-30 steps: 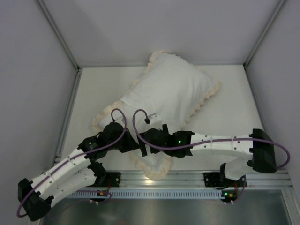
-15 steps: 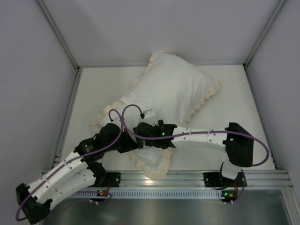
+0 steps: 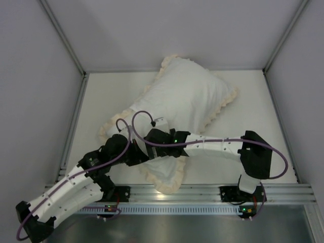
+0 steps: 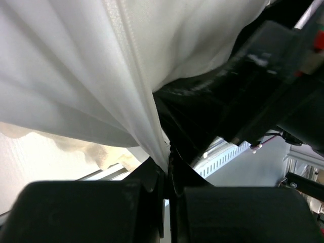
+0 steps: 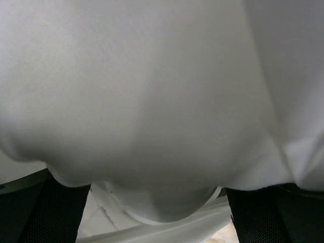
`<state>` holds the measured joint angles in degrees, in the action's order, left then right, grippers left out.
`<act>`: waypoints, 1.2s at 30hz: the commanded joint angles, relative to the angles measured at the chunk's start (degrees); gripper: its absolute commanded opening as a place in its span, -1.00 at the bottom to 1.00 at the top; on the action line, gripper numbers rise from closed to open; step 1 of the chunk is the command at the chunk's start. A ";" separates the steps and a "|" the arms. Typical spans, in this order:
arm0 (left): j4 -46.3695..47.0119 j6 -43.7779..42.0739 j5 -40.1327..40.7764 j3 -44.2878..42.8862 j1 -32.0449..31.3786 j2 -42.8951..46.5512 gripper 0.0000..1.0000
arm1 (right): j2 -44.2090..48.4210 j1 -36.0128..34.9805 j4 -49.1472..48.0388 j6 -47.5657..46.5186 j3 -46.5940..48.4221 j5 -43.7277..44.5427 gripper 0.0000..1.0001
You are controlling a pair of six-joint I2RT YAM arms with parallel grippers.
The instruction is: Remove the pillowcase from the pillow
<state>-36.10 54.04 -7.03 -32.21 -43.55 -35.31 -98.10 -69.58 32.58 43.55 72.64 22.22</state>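
Note:
My right gripper will swing the crooked pillowcase straight once my left gripper has let go of the white fold and then taken the pillowcase's cream frill (image 3: 107,129).
The pillowcase (image 3: 187,96) lies diagonally on the table, white face up, with its cream frill (image 3: 164,182) all round and the filling inside. My left gripper (image 3: 142,154) is at its near end, shut on a fold of white pillowcase fabric (image 4: 76,76) along a seam; the jaws (image 4: 167,162) pinch it tight. My right gripper (image 3: 152,144) reaches in from the right, just beside the left one. Its fingers (image 5: 45,212) stand wide open, and a plump smooth white bulge (image 5: 152,101), seemingly the pillow, fills the space between them. A white fabric edge (image 5: 167,230) runs below the bulge.
The table (image 3: 253,101) is boxed in by grey walls at the left, back and right. An aluminium rail (image 3: 202,192) runs along the near edge by the arm bases. The right arm's black body (image 4: 243,91) sits close beside the left gripper.
The right arm has swung left, its elbow coming inward and its gripper pushing further into the pillow's near end. The left arm has drawn slightly down and left, still pinching the fabric.

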 commanded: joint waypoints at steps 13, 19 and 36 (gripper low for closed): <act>0.06 -1.83 -10.28 -6.47 -0.31 2.70 -1.00 | -12.37 3.48 -36.52 13.74 2.14 -8.94 -1.00; -1.16 -2.45 -7.50 -2.60 -0.31 4.11 -1.00 | 0.44 10.50 -42.06 18.41 -1.96 -9.90 -1.00; 19.82 6.33 -21.09 5.93 -0.31 2.44 -0.98 | 3.11 24.77 -59.89 33.69 -3.73 -29.96 -1.00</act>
<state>-19.73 56.27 -12.23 -26.76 -42.35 -33.69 -92.14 -44.82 -0.80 69.41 61.47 -15.35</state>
